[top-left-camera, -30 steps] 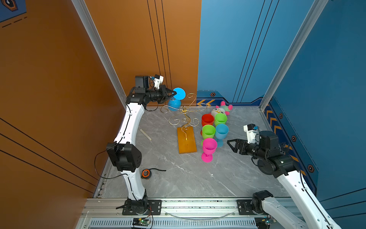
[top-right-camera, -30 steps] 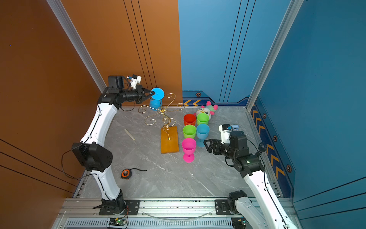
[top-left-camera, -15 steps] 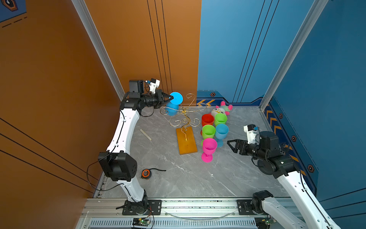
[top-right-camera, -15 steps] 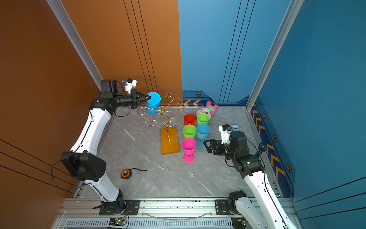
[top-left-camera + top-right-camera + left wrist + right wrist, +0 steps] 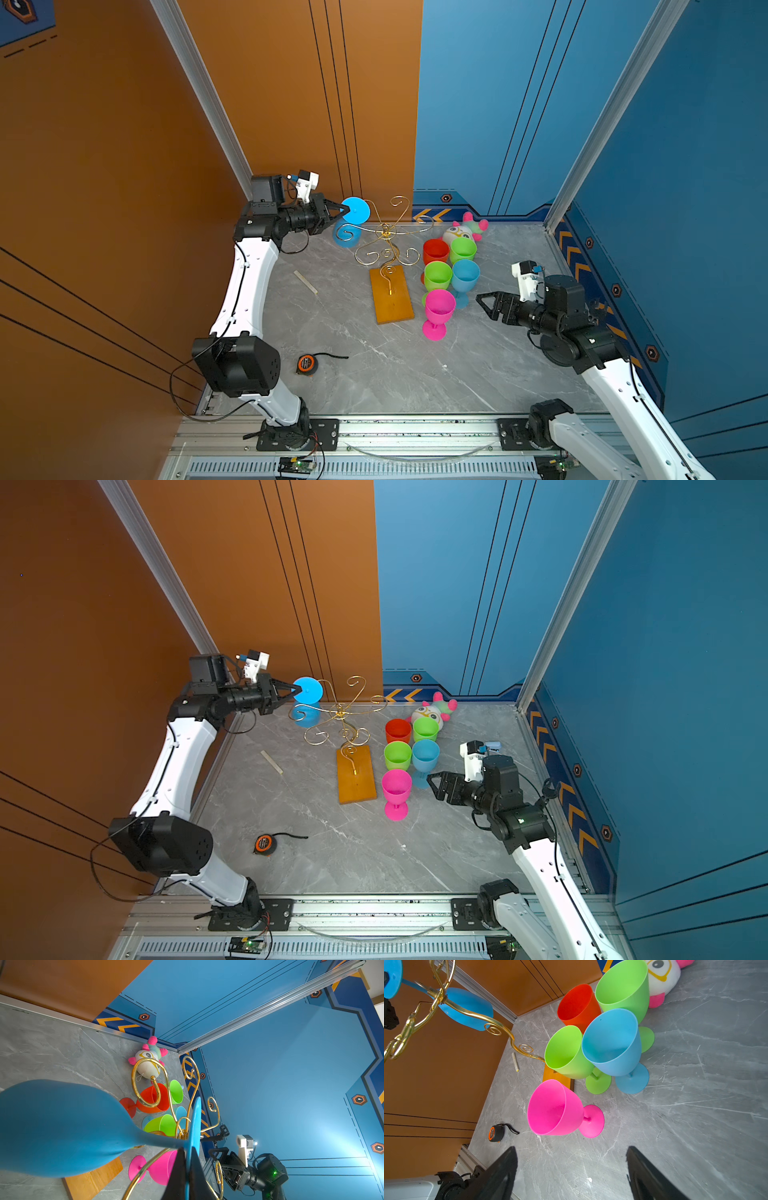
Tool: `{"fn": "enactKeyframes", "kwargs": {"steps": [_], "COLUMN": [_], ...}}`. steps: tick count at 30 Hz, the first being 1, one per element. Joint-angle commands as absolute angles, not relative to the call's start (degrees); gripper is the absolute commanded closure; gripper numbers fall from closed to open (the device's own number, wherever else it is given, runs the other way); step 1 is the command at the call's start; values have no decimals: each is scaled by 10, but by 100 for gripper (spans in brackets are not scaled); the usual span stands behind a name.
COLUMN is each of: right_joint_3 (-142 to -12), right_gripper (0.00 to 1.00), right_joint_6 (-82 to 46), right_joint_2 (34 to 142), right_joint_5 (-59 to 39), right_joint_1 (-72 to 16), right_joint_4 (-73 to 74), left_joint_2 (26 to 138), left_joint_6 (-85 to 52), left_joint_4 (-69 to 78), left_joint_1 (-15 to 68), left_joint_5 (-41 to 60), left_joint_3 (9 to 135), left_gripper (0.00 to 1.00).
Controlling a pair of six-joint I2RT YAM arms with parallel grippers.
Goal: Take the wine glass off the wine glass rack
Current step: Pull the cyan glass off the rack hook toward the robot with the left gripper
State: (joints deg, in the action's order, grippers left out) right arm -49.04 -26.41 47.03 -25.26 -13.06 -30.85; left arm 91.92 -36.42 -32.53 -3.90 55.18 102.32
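The robot's right gripper needs to next close on the bowl's rim (image 5: 347,245) (image 5: 488,1025) of the blue wine glass that the left gripper holds by its foot.
A blue wine glass (image 5: 345,237) (image 5: 305,717) is held by its foot beside the far-left scroll of the wine glass rack (image 5: 386,237) (image 5: 340,715), a gold wire stand on an orange-brown wooden base (image 5: 392,301). My left gripper (image 5: 341,209) (image 5: 293,689) (image 5: 188,1150) is shut on the rim of the glass's round foot. The left wrist view shows the blue bowl (image 5: 62,1126) close up, with the stem beside a gold curl (image 5: 153,1078). I cannot tell whether stem and wire touch. My right gripper (image 5: 484,306) (image 5: 435,787) (image 5: 571,1150) is open and empty, high over the table to the right of the cups.
Right of the rack's base stand a red cup (image 5: 435,251), two green ones (image 5: 462,249) (image 5: 437,275), a blue one (image 5: 465,274) and a pink one (image 5: 439,307). Behind them lies a plush toy (image 5: 467,226). A tape measure (image 5: 307,363) and a pale stick (image 5: 305,281) lie left. Walls are close behind.
My left gripper has carried the blue glass to the left, away from the rack's centre. The right arm has stayed still.
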Motion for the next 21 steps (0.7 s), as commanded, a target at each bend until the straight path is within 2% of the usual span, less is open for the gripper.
{"fn": "enactKeyframes", "kwargs": {"steps": [1,10,15,21], "right_joint_3": [-490,-491,-495,-508], "right_gripper": [17,17,17,17], "right_joint_6": [-276,-280,-281,-274], "right_joint_2": [474,476,481,492], "right_joint_5": [-266,-267,-269,-272], "right_joint_1": [-127,-129,-131,-135], "right_joint_4": [-289,-286,-290,-300], "left_joint_2": [881,814,782,721], "left_joint_6": [-349,-338,-258,-210], "left_joint_4": [-321,-322,-416,-462], "left_joint_1": [-56,-87,-91,-92], "left_joint_5": [530,474,391,335], "left_joint_3": [1010,959,961,920], "left_gripper": [100,100,100,100]}}
